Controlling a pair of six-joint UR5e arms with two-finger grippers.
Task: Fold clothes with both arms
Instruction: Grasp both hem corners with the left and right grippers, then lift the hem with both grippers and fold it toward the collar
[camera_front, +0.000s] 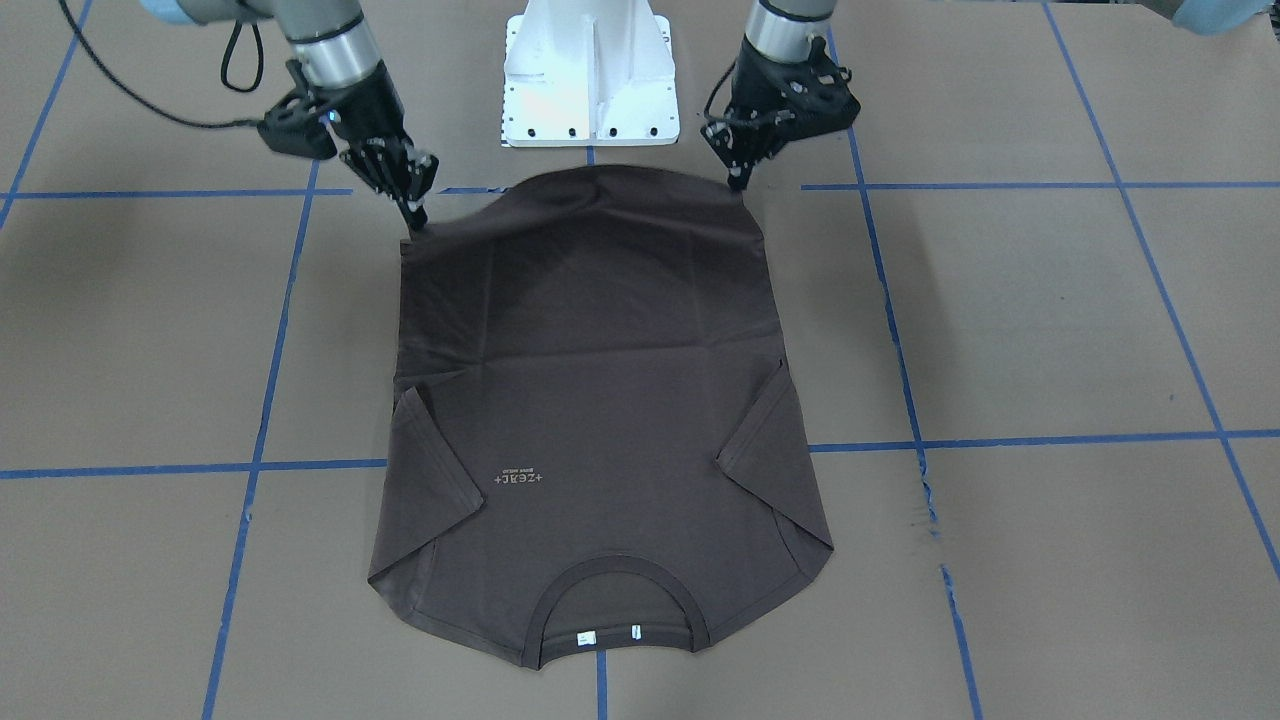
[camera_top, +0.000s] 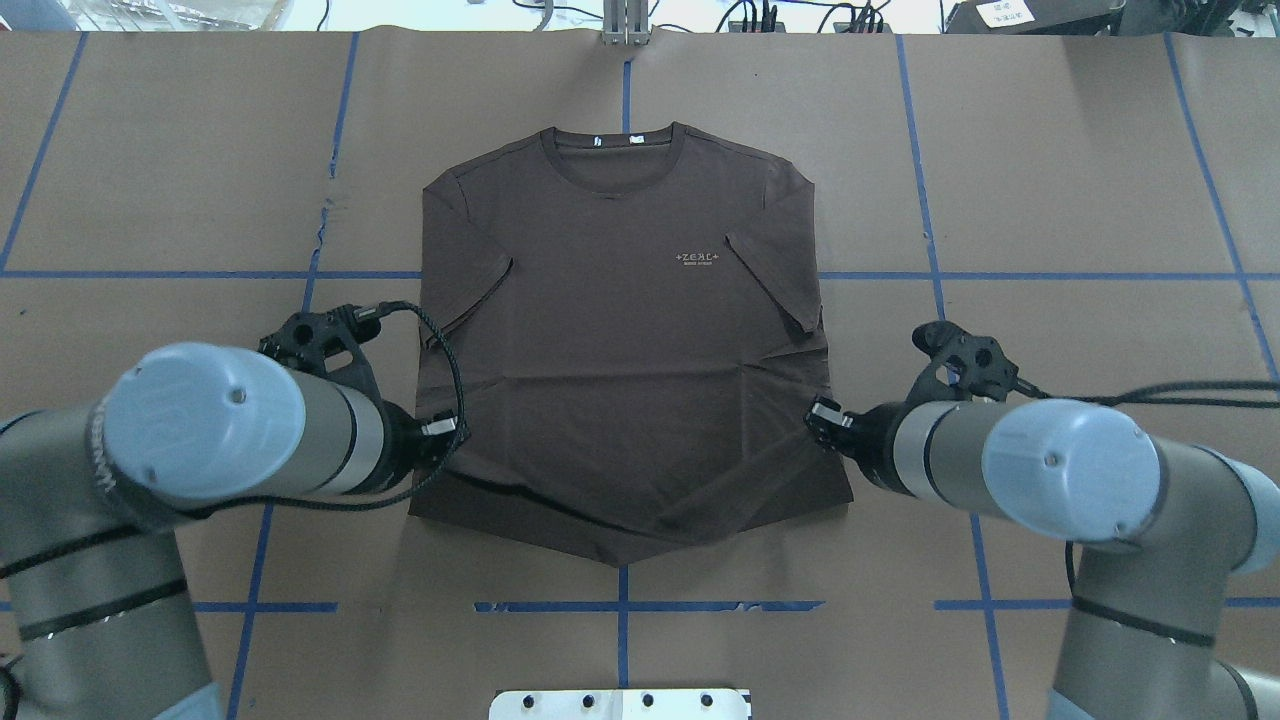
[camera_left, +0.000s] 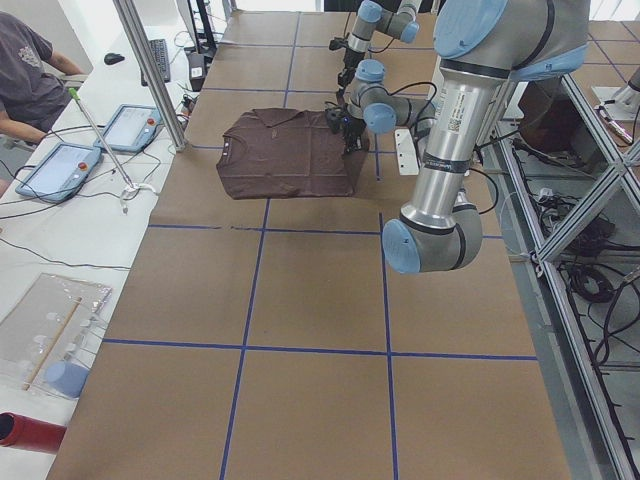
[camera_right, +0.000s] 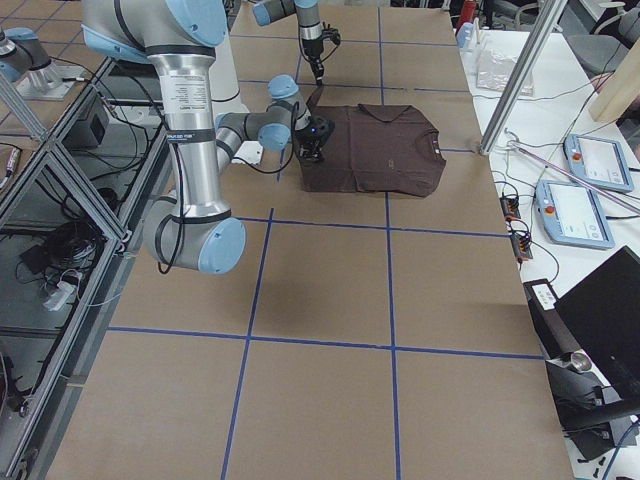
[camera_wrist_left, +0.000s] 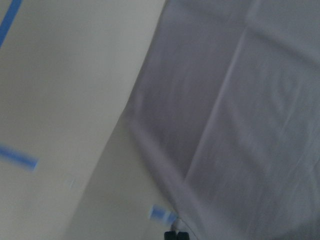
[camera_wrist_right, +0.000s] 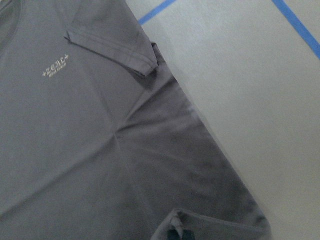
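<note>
Next, my left gripper releases the hem corner at the shoulder corner of the folded sleeve (camera_front: 847, 544) nearest the broken blue tape.
The dark brown-grey T-shirt (camera_front: 590, 400) lies flat and face up on the brown table, with its collar (camera_front: 620, 600) on the side away from the robot and both sleeves folded inward. My left gripper (camera_front: 740, 178) is shut on the hem corner on its side. At the other hem corner my right gripper (camera_front: 415, 215) is shut too, and the right wrist view shows the cloth bunched at its fingertips (camera_wrist_right: 175, 231). From overhead the arms cover both corners, and the hem (camera_top: 620, 560) sags to a point between them.
The white pedestal base (camera_front: 588, 75) stands just behind the hem. Blue tape lines (camera_front: 1000, 440) grid the brown table. In the left side view a person (camera_left: 25, 70) sits at a side bench with tablets (camera_left: 60, 168), beside a metal post (camera_left: 150, 75).
</note>
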